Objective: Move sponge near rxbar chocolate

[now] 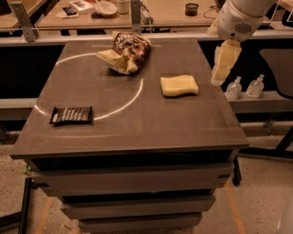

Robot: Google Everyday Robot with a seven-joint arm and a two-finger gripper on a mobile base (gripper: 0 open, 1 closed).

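Note:
The sponge's end (188, 84) faces the clear bottles. My gripper should go down to it next and close there.
The pale yellow sponge (179, 85) lies flat on the right half of the dark table (137, 128). The rxbar chocolate (72, 115), a flat dark wrapper with pale stripes, lies near the table's left front, on a white curved line. My gripper (219, 75) hangs from the white arm over the table's right edge, just right of the sponge and above it, not touching it.
A brown-and-cream wrinkly snack bag (127, 51) lies at the back middle of the table. Two small clear bottles (245, 87) stand on a shelf right of the table. A cluttered bench (119, 9) runs behind.

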